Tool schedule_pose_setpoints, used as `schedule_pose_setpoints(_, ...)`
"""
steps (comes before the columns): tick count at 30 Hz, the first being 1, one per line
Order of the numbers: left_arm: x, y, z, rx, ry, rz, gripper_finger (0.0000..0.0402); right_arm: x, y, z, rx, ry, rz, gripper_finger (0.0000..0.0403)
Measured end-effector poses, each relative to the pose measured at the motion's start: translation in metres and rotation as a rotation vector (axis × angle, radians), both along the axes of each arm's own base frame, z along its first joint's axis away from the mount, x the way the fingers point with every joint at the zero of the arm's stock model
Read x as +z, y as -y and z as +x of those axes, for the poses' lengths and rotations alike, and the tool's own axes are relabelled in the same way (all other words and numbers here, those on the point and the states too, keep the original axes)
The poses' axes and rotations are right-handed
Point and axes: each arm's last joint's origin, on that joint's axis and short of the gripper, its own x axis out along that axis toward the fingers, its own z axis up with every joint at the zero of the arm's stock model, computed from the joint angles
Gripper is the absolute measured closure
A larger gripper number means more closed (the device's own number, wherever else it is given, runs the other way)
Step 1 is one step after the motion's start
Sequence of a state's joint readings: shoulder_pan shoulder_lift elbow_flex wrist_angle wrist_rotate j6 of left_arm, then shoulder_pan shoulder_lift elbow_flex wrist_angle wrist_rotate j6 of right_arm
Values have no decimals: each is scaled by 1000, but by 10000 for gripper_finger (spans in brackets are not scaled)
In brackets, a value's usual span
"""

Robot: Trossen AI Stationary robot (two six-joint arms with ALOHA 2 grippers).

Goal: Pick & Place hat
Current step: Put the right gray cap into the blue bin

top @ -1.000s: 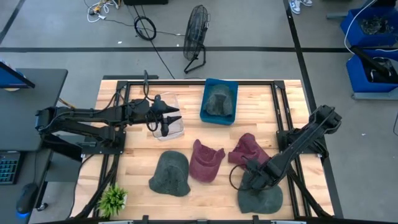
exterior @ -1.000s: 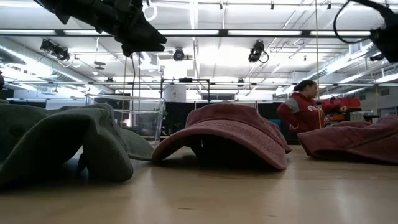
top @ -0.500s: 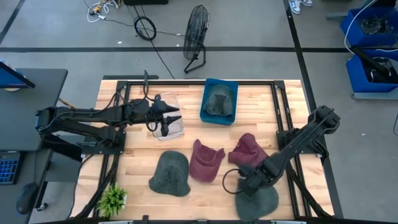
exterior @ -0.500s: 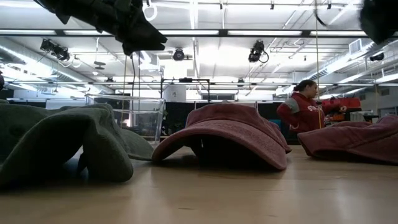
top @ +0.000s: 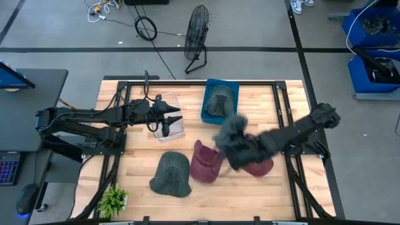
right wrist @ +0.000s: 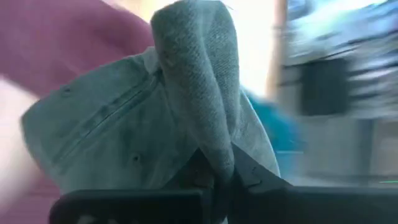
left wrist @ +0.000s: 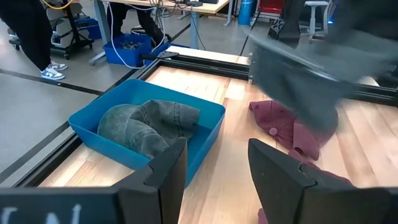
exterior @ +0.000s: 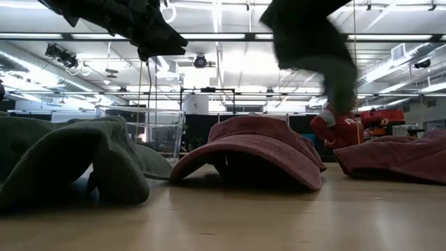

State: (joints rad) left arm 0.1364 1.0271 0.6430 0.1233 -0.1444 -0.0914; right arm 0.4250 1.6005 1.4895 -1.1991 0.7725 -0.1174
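I should use my right gripper to set the grey hat down on top of the other grey hat inside the blue bin point(top: 227, 107).
My right gripper point(top: 237, 149) is shut on a grey hat point(top: 230, 128), held in the air above the middle of the table, just near of the blue bin point(top: 209, 115). The bin holds another grey hat point(top: 219, 100). Two maroon hats point(top: 205, 164) point(top: 259, 165) and a third grey hat point(top: 170, 175) lie flat on the table. My left gripper point(top: 172, 120) hovers open over a clear container point(top: 177, 128) at the far left, empty. My right gripper pinches a bunched fold of the grey hat's cloth point(right wrist: 214, 152) between its two fingers point(right wrist: 249, 174). The hat stands out in front of the fingers, with several layers gathered at the fold. It is lifted clear of the table and hangs loose in the low view point(exterior: 313, 42).
A small green plant point(top: 114, 200) stands at the near left corner. The dark frame rails point(top: 281, 112) run along the table's sides. Bare wood shows at the near right, where the hat lay. A person point(exterior: 334, 129) stands in the room beyond the table.
My right gripper has taken hold of the grey hat at the table's near right. It has lifted it clear and swung it up and toward the far left, to the blue bin. The hat has gone from lying flat to hanging bunched. The move is fast and blurred.
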Motion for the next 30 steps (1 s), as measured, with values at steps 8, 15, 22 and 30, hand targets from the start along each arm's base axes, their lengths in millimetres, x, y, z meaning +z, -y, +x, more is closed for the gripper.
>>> schedule_pose_setpoints(8,0,0,0,2,1,-6,225,-4,113,25,146,-420,-271,395)
schedule_pose_setpoints(15,0,0,0,-1,-3,5,225,-43,190,45,293,-396,-334,396)
schedule_pose_setpoints(22,0,0,0,-2,-4,6,225,-71,211,41,350,-413,-284,396)
schedule_pose_setpoints(30,0,0,0,-2,-5,7,225,-98,205,26,448,-500,-125,396)
